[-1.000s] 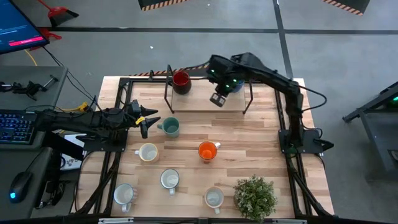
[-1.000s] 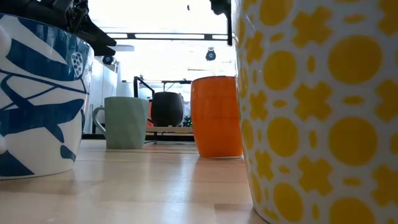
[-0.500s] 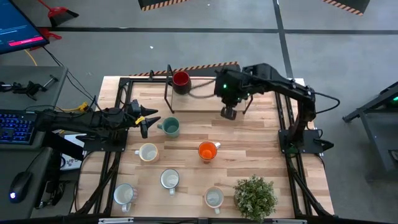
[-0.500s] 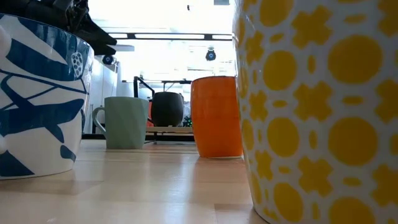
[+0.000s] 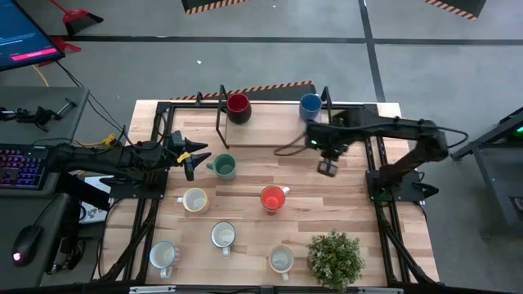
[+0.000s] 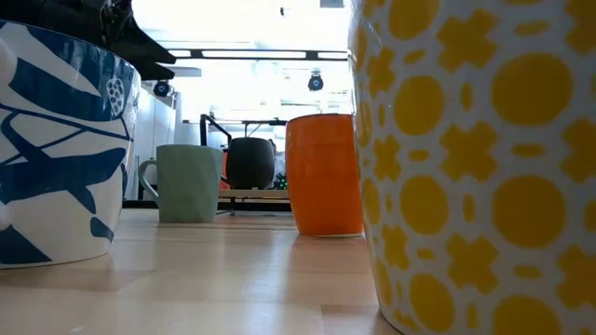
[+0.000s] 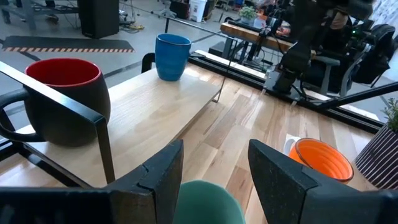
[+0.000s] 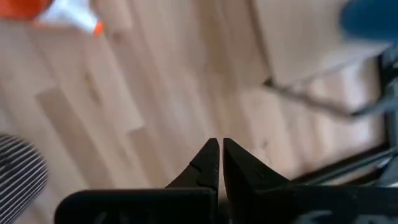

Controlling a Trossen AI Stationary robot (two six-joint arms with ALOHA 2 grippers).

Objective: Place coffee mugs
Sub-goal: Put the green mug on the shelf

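Note:
My left gripper is going to close on the near side of the teal mug's rim (image 5: 225, 178) (image 7: 242, 214), with one finger inside the mug and one outside.
The dark red mug (image 5: 238, 106) and the blue mug (image 5: 310, 104) stand upright on a raised wooden shelf (image 5: 270, 131) at the table's far side. The teal mug (image 5: 222, 167), the orange mug (image 5: 273, 198) and four white mugs (image 5: 194, 200) (image 5: 223, 236) (image 5: 163, 255) (image 5: 282, 260) stand on the tabletop. My left gripper (image 5: 192, 159) is open beside the teal mug's left side; in the left wrist view the mug's rim (image 7: 208, 202) shows between the spread fingers (image 7: 214, 165), untouched. My right gripper (image 5: 328, 168) hangs shut and empty over bare wood (image 8: 221, 162), right of the orange mug.
A potted plant (image 5: 335, 257) in a striped pot stands at the near right corner. The shelf's thin black legs (image 5: 326, 131) rise just beyond my right gripper. In the low view two patterned white mugs (image 6: 56, 158) (image 6: 484, 167) fill the foreground. Bare wood lies between the orange mug and the right edge.
My right gripper has drawn away from the shelf and the blue mug, travelling toward the table's right and near edges and coming down over the bare tabletop. The blue mug stays standing on the shelf. The left arm has kept still.

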